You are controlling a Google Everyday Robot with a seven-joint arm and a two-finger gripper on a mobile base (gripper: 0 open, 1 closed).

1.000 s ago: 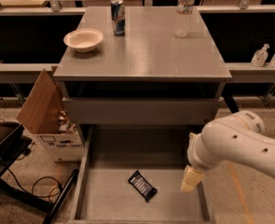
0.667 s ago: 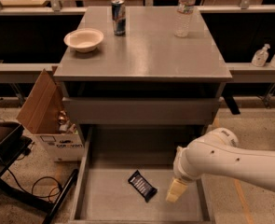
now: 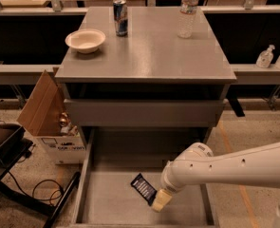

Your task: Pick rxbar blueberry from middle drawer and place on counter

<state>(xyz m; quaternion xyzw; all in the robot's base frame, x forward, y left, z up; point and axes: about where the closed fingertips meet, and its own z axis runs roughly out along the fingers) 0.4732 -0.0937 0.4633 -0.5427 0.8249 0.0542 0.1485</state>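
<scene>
Next, my gripper moves over the rxbar blueberry in the open drawer and closes on the bar's middle [image 3: 144,189], between the bar's two ends.
The rxbar blueberry [image 3: 143,189], a small flat dark bar with pale lettering, lies on the floor of the open middle drawer [image 3: 106,198], a little right of the drawer's middle. My gripper [image 3: 159,201] hangs from the white arm that reaches in from the right. It is down inside the drawer, right at the bar's right end. The counter [image 3: 154,46] is the broad grey metal cabinet top above the drawer.
On the counter stand a white bowl [image 3: 85,40], a blue-silver can [image 3: 120,17] and a clear water bottle [image 3: 188,11]. An open cardboard box [image 3: 51,122] sits on the floor left of the cabinet. A closed drawer front [image 3: 144,113] sits above the open drawer.
The arm has swung left and down across the drawer, bringing the gripper from the drawer's right side to the bar's right end. The bar has not moved.
</scene>
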